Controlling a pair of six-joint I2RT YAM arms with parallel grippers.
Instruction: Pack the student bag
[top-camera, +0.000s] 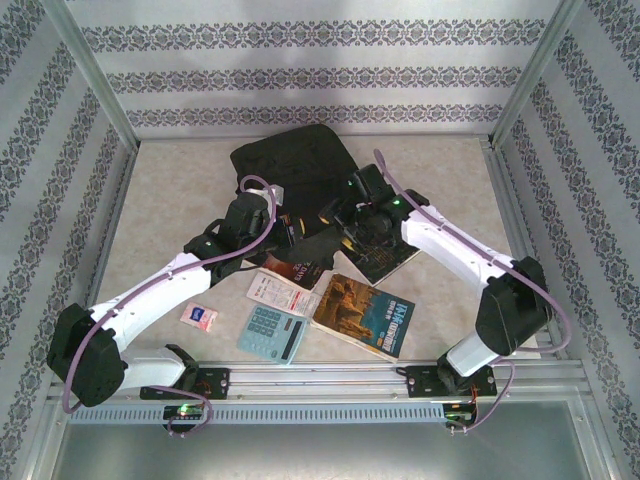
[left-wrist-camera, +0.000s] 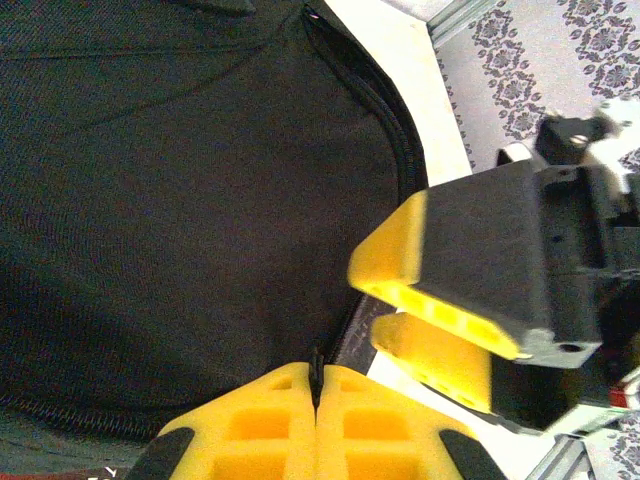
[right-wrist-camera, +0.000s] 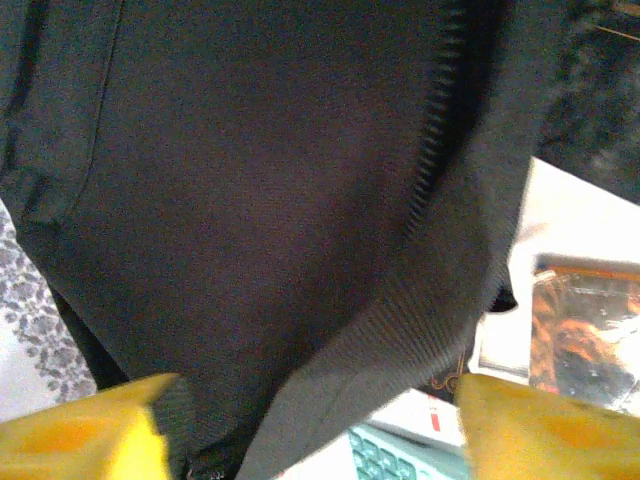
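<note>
The bag's near flap hangs loose with only my left gripper holding it, so next I pinch the zip edge (right-wrist-camera: 402, 250) with my right gripper before my left gripper pulls it wide.
The student bag (top-camera: 293, 163) is a large black fabric backpack lying at the back middle of the table. Its near edge is lifted between my two grippers. My left gripper (top-camera: 287, 228) is shut, and in the left wrist view it (left-wrist-camera: 318, 372) pinches a thin black strip of the bag's zip edge (left-wrist-camera: 398, 150). My right gripper (top-camera: 342, 217) stands open just to the right. Its yellow fingers (left-wrist-camera: 440, 320) hover beside the zip. In the right wrist view the bag's flap (right-wrist-camera: 300, 260) hangs between its wide-apart fingertips (right-wrist-camera: 545, 425), unclamped.
A tan-covered book (top-camera: 364, 314) lies front right of centre. A dark book (top-camera: 386, 263) lies under the right arm and another (top-camera: 296, 268) near the left gripper. A white booklet (top-camera: 282, 292), a teal calculator (top-camera: 272, 334) and a small card (top-camera: 199, 316) lie nearer the front.
</note>
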